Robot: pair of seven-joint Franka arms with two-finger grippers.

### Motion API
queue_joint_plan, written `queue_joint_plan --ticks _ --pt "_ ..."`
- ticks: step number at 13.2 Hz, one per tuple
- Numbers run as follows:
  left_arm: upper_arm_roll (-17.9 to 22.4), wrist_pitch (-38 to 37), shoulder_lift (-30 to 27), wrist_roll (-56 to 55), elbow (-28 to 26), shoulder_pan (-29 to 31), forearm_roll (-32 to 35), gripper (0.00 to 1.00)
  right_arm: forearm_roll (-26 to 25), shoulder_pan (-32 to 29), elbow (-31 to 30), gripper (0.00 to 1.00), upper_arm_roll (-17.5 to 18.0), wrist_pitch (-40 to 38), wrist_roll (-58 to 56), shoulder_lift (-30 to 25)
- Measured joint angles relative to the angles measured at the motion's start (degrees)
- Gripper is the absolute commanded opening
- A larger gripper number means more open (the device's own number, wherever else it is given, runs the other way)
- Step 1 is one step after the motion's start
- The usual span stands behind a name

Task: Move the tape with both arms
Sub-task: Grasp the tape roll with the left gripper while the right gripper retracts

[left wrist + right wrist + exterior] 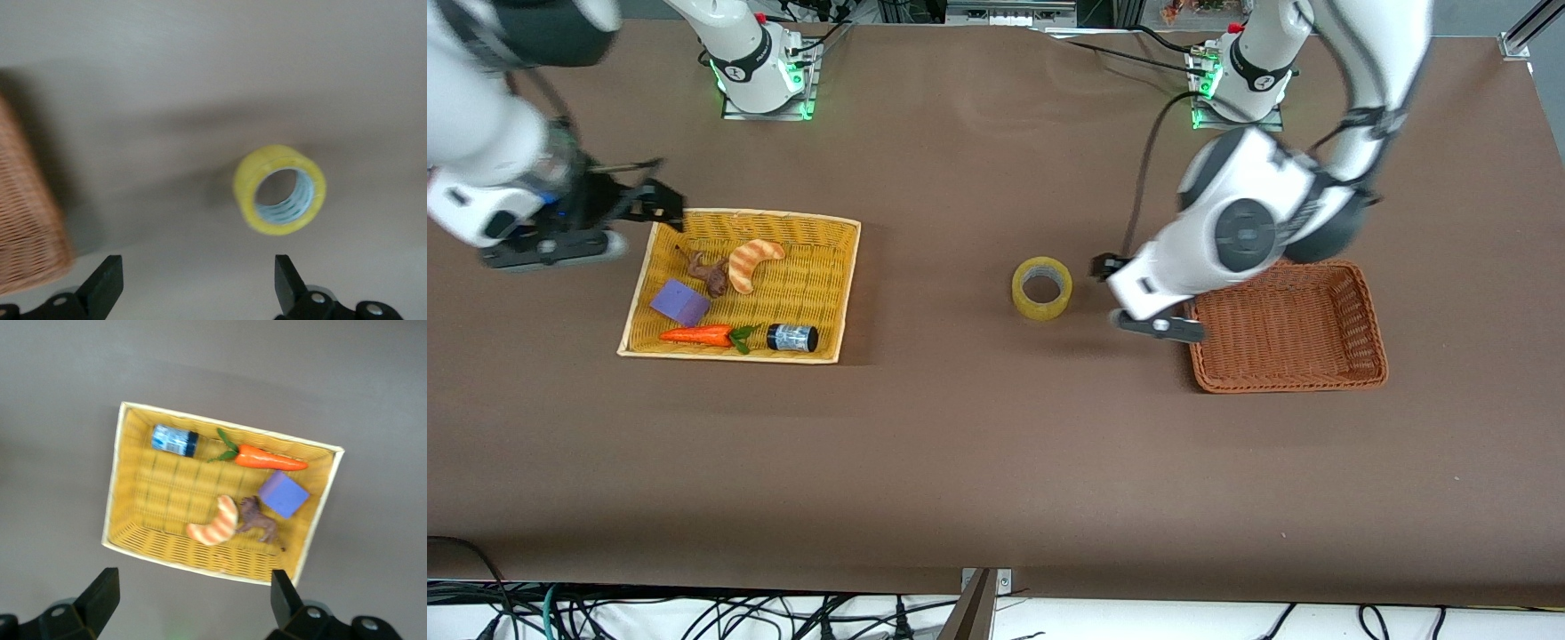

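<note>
I will move my left gripper to the tape next and close it on the ring's side (1063, 304) (247, 208) facing the brown wicker basket, with one finger inside the tape's hole.
The tape (1040, 308), a yellowish ring with a grey core, lies on its side on the brown table between the two baskets. My left gripper (1108, 267) hangs low beside it, toward the left arm's end, between the tape and the brown wicker basket (1285, 384). In the left wrist view the left gripper (199, 287) is open and empty, and the tape (267, 157) lies a short way ahead of its fingers. My right gripper (660, 204) hovers open and empty over the corner of the yellow basket (800, 284) that lies farthest from the front camera; it is also open in its own view (193, 603).
The yellow basket (167, 500) holds a striped croissant (754, 262), a brown toy animal (710, 276), a purple block (680, 302), a carrot (698, 335) and a small black-capped jar (792, 338). The brown wicker basket (27, 227) holds nothing.
</note>
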Motion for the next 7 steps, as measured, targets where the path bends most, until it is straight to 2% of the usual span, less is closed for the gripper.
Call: queue_joint_plan --ticks 2,4,6,7 --pt "0.0 9.5 2.8 -1.3 -3.9 -2.2 3.9 1.0 1.1 -1.2 -0.5 1.0 -2.2 0.0 -4.3 0.1" --pt "0.0 17.9 5.5 -1.5 -8.5 -3.2 4.7 1.0 1.2 -1.2 -0.6 1.0 -2.0 0.0 -4.5 0.1" --pt "0.1 22.7 8.8 -3.2 -10.4 -5.6 5.3 0.98 1.2 -1.0 -0.6 1.0 -1.6 0.0 -4.4 0.1" --pt "0.1 24.4 10.5 -4.5 -10.6 -6.9 6.8 0.67 1.2 -1.0 -0.6 1.0 -1.6 0.0 -4.4 0.1"
